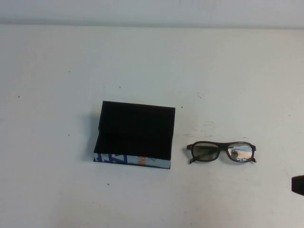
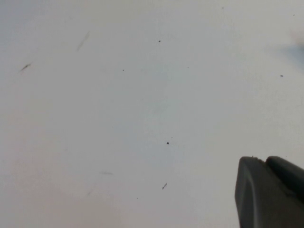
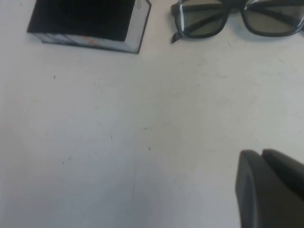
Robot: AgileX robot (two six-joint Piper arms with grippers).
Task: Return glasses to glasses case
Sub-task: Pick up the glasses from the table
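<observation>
The dark-framed glasses are next for my right gripper, which should go to them and close on the glasses' bridge (image 1: 223, 147) (image 3: 235, 4), between the lenses.
The glasses case (image 1: 134, 134), a black box with a white printed front side, sits mid-table; its black lid stands open at the back. It also shows in the right wrist view (image 3: 88, 23). The dark-framed glasses (image 1: 222, 152) lie folded on the table to the case's right, apart from it, and also show in the right wrist view (image 3: 237, 19). My right gripper (image 3: 261, 154) is shut and empty, hovering near the table's front right, short of the glasses; its tip shows at the high view's right edge (image 1: 298, 184). My left gripper (image 2: 260, 160) is shut and empty over bare table, outside the high view.
The white table (image 1: 142, 61) has small dark specks and scuff marks. A pale wall runs along its far edge.
</observation>
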